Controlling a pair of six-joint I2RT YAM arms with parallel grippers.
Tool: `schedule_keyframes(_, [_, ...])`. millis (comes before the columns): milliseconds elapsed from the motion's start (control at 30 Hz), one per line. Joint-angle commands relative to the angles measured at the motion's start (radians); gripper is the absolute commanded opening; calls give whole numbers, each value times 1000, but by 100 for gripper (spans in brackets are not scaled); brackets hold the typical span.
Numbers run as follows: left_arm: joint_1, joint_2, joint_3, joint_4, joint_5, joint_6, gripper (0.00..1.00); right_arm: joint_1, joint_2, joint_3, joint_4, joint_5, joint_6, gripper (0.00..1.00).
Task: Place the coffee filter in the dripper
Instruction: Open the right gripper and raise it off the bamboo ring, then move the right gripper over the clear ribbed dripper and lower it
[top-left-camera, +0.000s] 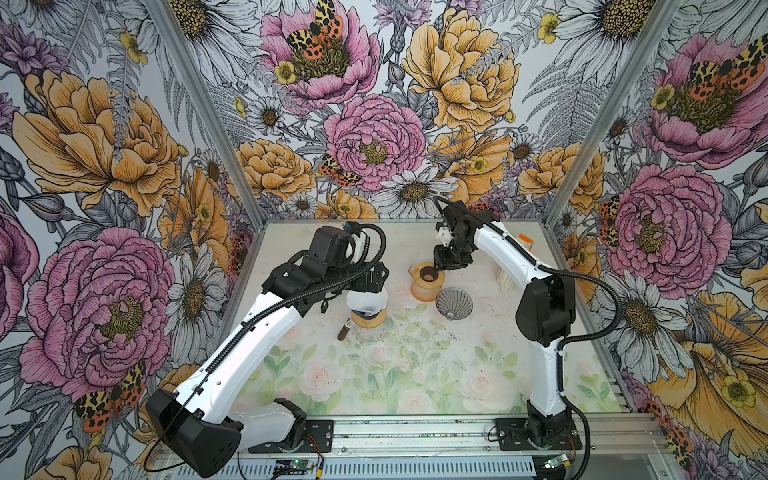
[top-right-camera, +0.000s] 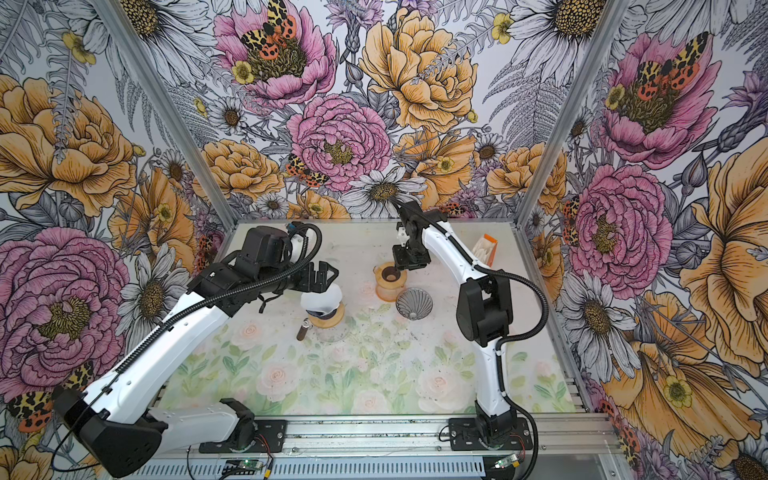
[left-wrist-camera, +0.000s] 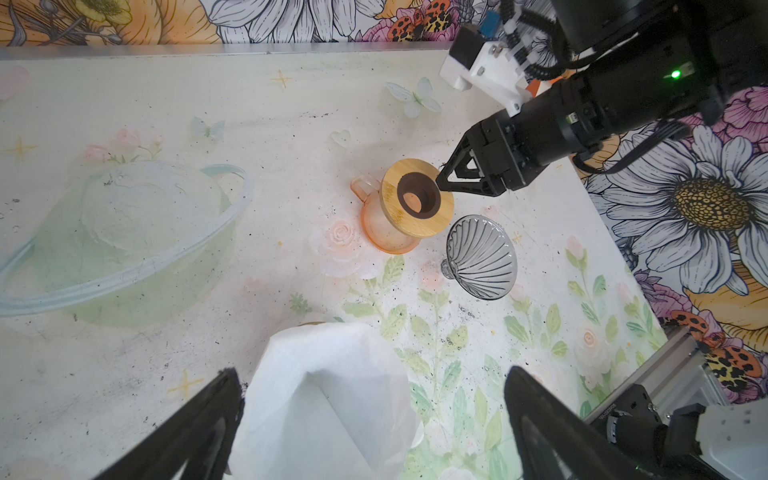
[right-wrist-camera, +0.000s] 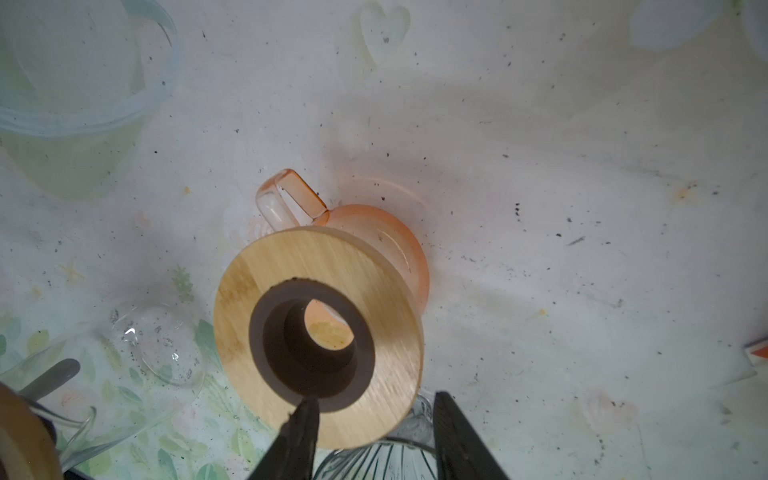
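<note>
Next, I move my right gripper to the grey glass dripper and close it on the dripper's rim (top-left-camera: 471, 304), on the side away from the orange pitcher.
The white paper coffee filter (top-left-camera: 368, 297) (left-wrist-camera: 332, 395) stands open-mouthed in a wooden collar on a clear glass carafe (top-left-camera: 370, 332), left of centre. My left gripper (left-wrist-camera: 374, 372) (top-right-camera: 324, 278) is open wide around the filter, not pinching it. The dripper (top-left-camera: 454, 302) (left-wrist-camera: 482, 255), a grey ribbed glass cone, rests on the table mat further right. Beside it an orange glass pitcher (top-left-camera: 424, 293) (right-wrist-camera: 395, 241) carries a wooden ring (right-wrist-camera: 316, 257). My right gripper (top-left-camera: 436, 266) (right-wrist-camera: 374, 399) is open over that ring's rim, one finger at the dark hole, the other outside, clear of the wood.
A small brown cylinder (top-left-camera: 344, 332) lies left of the carafe. An orange-topped box (top-left-camera: 525, 240) and a stack of white filters (top-left-camera: 508, 282) sit at the back right behind the right arm. Dark grounds speckle the mat. Walls close three sides.
</note>
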Motion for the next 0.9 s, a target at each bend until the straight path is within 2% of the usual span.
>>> schedule_keyframes(0, [-2,-42,57,24,-4,17,99,4,-105,38,-2,25,20,48])
schedule_keyframes(300, [-6,-83,73,26,-12,30,99,9,-293,-72,23,117,78,49])
schedule_keyframes(633, [-105,-126,-7,74,-68,21,99,8,-583,-458,209,223,215,49])
schedule_keyframes(867, [-144,-143,-89,144,-64,-7,99,5,-701,-688,244,236,295,48])
